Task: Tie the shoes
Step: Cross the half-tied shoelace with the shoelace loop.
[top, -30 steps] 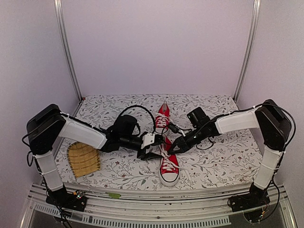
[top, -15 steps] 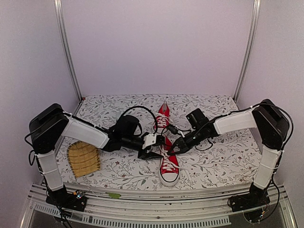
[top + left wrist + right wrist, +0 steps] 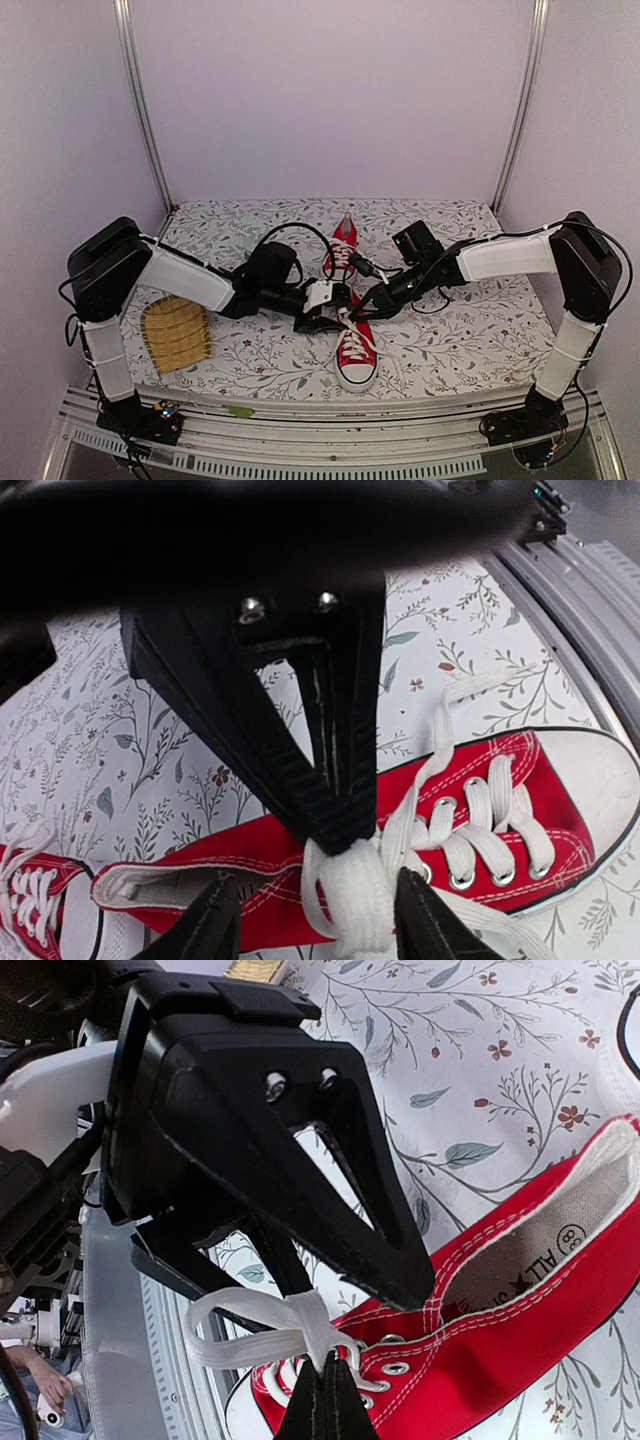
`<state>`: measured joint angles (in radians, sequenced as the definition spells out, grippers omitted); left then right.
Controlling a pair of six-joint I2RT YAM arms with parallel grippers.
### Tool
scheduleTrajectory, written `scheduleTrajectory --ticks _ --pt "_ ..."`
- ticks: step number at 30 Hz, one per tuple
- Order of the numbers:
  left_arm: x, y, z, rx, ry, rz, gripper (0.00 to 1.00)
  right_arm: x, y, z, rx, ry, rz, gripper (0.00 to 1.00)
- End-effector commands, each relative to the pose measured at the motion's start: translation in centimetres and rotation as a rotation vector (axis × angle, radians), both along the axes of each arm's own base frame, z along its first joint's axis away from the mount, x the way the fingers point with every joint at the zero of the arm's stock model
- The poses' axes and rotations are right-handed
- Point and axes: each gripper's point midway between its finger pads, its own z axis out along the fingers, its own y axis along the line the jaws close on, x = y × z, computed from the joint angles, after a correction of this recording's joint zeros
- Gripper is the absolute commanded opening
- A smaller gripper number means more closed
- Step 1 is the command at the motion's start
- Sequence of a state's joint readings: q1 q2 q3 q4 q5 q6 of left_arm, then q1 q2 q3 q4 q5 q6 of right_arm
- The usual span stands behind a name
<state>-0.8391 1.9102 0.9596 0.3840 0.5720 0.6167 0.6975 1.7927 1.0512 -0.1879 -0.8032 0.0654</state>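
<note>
I have the lace bunch in my right gripper only, so next my left gripper pinches the lace loop's base (image 3: pixel 311 1320) before my right gripper opens to take lace close by.
Two red shoes with white laces lie on the floral cloth, the near shoe (image 3: pixel 357 352) with its toe toward the front edge and the far shoe (image 3: pixel 343 245) behind it. My right gripper (image 3: pixel 360 314) is shut on a bunched white lace (image 3: pixel 300 1325) above the near shoe's (image 3: pixel 520 1300) eyelets; a lace loop (image 3: pixel 235 1330) sticks out sideways. My left gripper (image 3: pixel 322 320) faces it from the left. Its jaws stand open around the same lace bundle (image 3: pixel 360 895), one fingertip (image 3: pixel 218 920) clear of it and the other fingertip (image 3: pixel 420 915) close beside it.
A woven bamboo mat (image 3: pixel 176 335) lies at the left of the cloth. Black cables (image 3: pixel 290 232) loop behind the left wrist near the far shoe (image 3: pixel 30 900). A metal rail (image 3: pixel 330 410) runs along the front edge, close to the near shoe's toe.
My right gripper has shut on the lace and pulled it up slightly. The left gripper has slid right toward the lace, its jaws narrowing.
</note>
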Motion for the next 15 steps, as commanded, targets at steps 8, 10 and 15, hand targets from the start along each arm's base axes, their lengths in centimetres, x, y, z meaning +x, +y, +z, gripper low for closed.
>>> scheduleTrajectory --ticks 8,10,15 --pt "0.4 -1.2 1.1 -0.051 0.017 -0.017 0.31 0.0 0.2 1.3 0.011 -0.040 0.012 0.01" --pt "0.3 -1.1 0.8 -0.043 0.022 -0.018 0.27 0.0 0.2 1.5 0.015 -0.045 0.013 0.01" --pt "0.3 -1.2 0.0 -0.011 0.037 -0.016 0.27 0.1 0.3 2.2 0.027 -0.058 0.015 0.01"
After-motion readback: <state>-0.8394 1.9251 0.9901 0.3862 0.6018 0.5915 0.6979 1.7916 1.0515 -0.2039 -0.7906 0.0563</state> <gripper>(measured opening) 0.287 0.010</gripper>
